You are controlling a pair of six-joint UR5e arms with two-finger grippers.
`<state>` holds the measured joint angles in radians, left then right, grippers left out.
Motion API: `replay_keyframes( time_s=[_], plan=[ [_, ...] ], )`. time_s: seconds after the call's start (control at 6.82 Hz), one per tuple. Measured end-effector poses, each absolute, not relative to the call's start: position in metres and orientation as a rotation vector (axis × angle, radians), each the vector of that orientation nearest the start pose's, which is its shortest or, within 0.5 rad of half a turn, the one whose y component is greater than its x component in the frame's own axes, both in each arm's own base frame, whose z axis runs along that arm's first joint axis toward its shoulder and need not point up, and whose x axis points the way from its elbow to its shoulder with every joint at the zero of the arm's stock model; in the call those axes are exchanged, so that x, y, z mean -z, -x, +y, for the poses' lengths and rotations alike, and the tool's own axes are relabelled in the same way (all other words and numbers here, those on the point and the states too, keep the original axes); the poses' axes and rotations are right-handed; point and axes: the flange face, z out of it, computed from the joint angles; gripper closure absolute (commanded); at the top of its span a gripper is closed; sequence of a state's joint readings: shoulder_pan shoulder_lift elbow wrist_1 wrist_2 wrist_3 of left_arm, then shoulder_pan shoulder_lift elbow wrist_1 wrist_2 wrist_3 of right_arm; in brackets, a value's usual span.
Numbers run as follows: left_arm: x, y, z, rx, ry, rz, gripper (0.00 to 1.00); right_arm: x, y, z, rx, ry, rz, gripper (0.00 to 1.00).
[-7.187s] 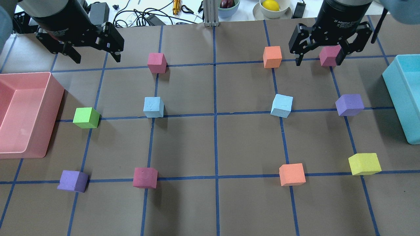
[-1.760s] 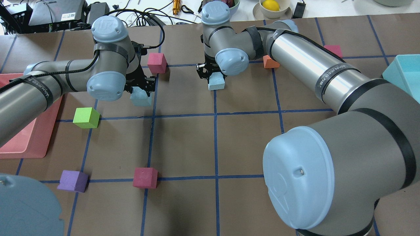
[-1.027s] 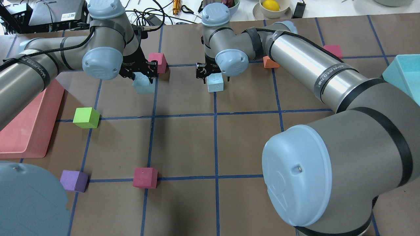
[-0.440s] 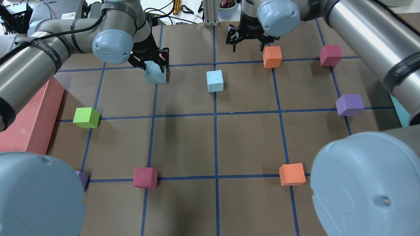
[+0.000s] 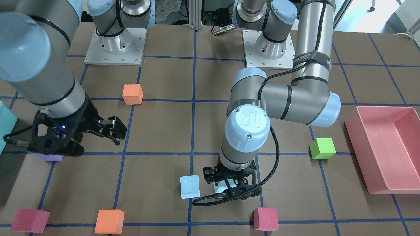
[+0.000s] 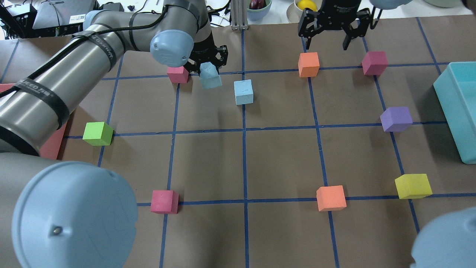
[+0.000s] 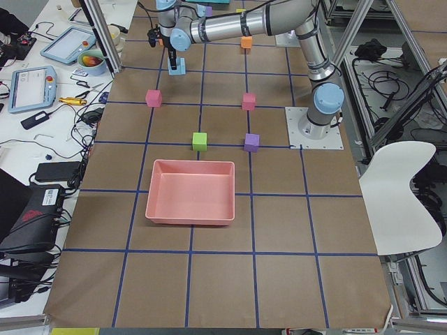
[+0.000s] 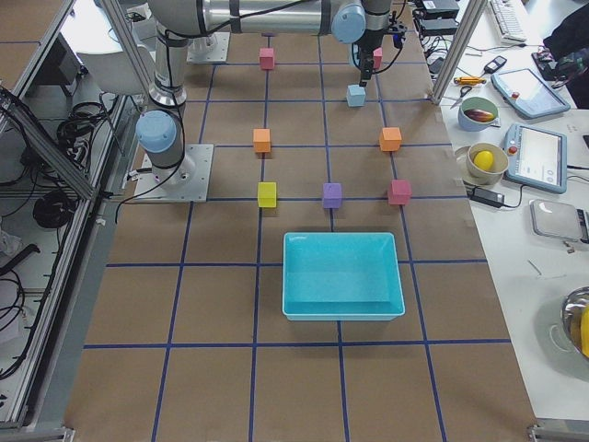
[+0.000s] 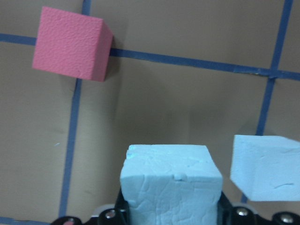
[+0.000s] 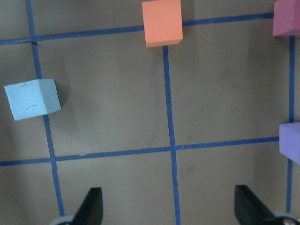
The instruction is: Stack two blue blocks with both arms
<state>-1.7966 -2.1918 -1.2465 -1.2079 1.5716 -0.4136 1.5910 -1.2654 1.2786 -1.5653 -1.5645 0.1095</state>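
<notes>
My left gripper is holding a blue block above the table, beside the other one, and it will let go of it on top of the other blue block (image 5: 189, 186) (image 9: 266, 168), which sits by the tape line.
My left gripper (image 6: 206, 69) is shut on one pale blue block (image 6: 211, 79) and holds it above the table, just left of the other blue block (image 6: 243, 92), which rests on the paper. The left wrist view shows the held block (image 9: 171, 183) between the jaws and the other block (image 9: 267, 173) to its right and lower. In the front view the held block (image 5: 220, 188) is beside the resting one (image 5: 190, 186). My right gripper (image 6: 331, 31) is open and empty, raised at the far edge; its wrist view shows the resting block (image 10: 33, 99).
A pink cube (image 6: 177, 74) sits close behind my left gripper. An orange cube (image 6: 308, 64) and a magenta cube (image 6: 375, 63) lie under my right gripper. A purple cube (image 6: 396, 118), green cube (image 6: 97, 133), teal bin (image 6: 457, 108) and pink bin (image 5: 380, 154) stand around.
My right gripper let go of its blue block on the table and withdrew, open, to the far right. My left gripper carried its blue block rightward, close to the resting one.
</notes>
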Motion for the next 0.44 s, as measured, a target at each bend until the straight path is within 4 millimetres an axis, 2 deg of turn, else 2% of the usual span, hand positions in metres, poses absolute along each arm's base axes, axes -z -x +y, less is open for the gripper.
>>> replay_keyframes(
  time_s=[0.29, 0.44],
  plan=[
    [-0.294, 0.339, -0.679, 0.115, 0.34, 3.145, 0.9, -0.468, -0.137, -0.565, -0.066, -0.167, 3.127, 0.0],
    [-0.288, 0.349, -0.677, 0.105, 0.368, 3.147, 0.9, -0.465, -0.136, -0.546, -0.057, -0.168, 3.127, 0.0]
  ],
)
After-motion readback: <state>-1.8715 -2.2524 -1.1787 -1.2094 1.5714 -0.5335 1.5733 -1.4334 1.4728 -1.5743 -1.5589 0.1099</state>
